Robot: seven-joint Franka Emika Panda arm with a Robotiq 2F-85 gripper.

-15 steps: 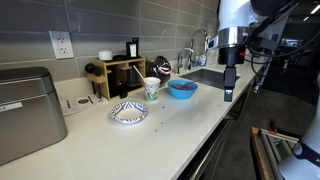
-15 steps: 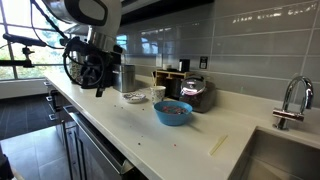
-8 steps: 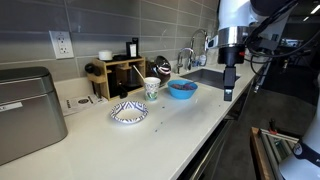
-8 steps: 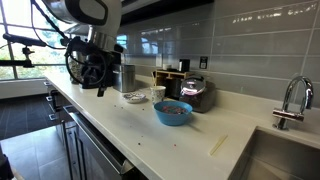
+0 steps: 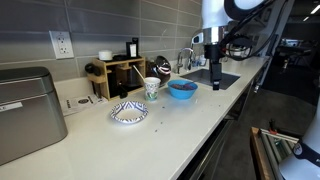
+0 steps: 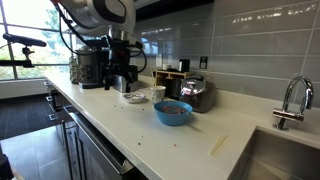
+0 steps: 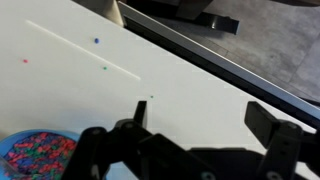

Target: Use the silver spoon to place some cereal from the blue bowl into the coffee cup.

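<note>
The silver spoon's handle point(image 5: 187, 81) is above the blue bowl of cereal, and my gripper should go there next and close on it.
The blue bowl point(image 5: 182, 89) stands on the white counter and holds colourful cereal; it also shows in an exterior view point(image 6: 173, 112) and at the wrist view's lower left point(image 7: 35, 160). The pale coffee cup point(image 5: 152, 88) stands just beside it, and shows too in an exterior view point(image 6: 157, 93). A thin pale spoon-like utensil point(image 6: 218, 145) lies flat on the counter between the bowl and the sink, seen in an exterior view. My gripper point(image 5: 214, 76) hangs open and empty above the counter beside the bowl, fingers wide apart point(image 7: 200, 115).
A shallow white dish with blue pattern point(image 5: 128, 112) sits in front of the cup. A wooden rack point(image 5: 120, 72) and a dark jar point(image 5: 161, 68) stand at the wall. A silver box point(image 5: 25, 110) is further along the counter. The sink point(image 5: 226, 76) and faucet point(image 6: 290, 100) lie beyond the bowl.
The arm has shifted a little over the counter towards the blue bowl, and sits about as high as before. Bowl, cup and utensil have not moved.
</note>
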